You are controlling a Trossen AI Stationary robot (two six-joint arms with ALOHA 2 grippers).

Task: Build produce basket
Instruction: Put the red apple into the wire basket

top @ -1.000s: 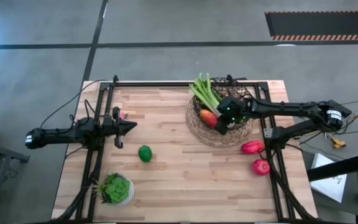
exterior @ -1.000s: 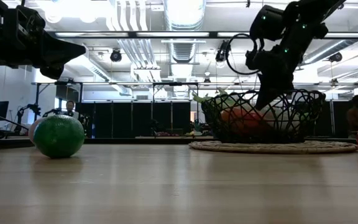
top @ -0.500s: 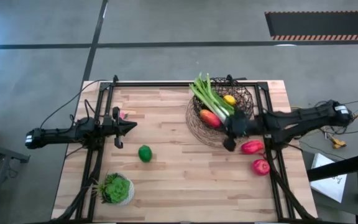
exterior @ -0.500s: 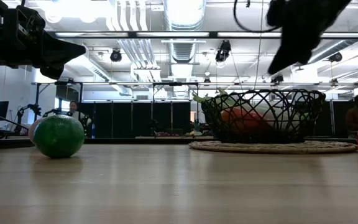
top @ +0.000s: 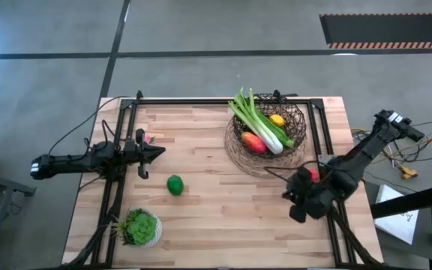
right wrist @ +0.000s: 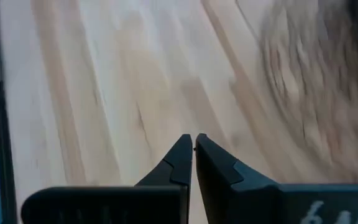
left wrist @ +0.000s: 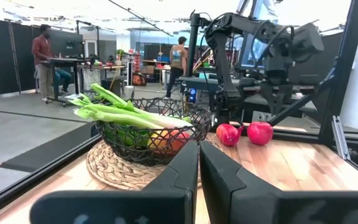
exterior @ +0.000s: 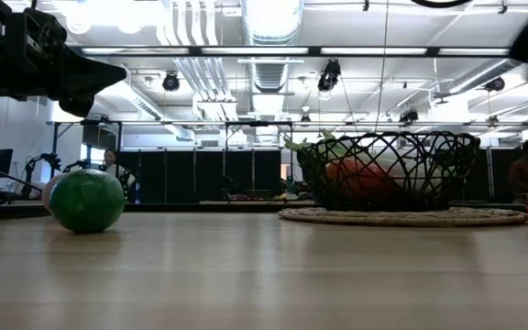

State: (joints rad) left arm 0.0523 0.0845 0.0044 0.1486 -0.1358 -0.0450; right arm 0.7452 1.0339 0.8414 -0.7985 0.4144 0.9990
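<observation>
My right gripper is shut and empty over bare wood beside the red pieces; I need to retreat, open, take the round red piece [left wrist: 260, 132].
The dark wire basket [top: 267, 139] stands on a round woven mat at the table's far right. It holds green stalks [top: 257, 118], a yellow lemon [top: 277, 120] and a red-orange piece [top: 252, 142]. A green lime [top: 175, 184] lies on the table left of the middle. Two red pieces [left wrist: 229, 134] [left wrist: 260, 132] lie near the right edge; in the high view my right arm covers most of them. My right gripper [top: 297, 212] is shut and empty above the table, nearer than the basket. My left gripper [top: 156, 152] is shut and empty at the left.
A small potted green plant [top: 141, 227] stands at the near left corner. Black frame rails [top: 115, 187] run along the table's left and right sides. Bare wood lies between the lime and the right gripper. People stand in the room beyond the table.
My right gripper has come up out of the basket and gone toward the table's near right, past the basket's near rim to above bare wood beside the red pieces. It has almost left the low view. The produce in the basket stays in place.
</observation>
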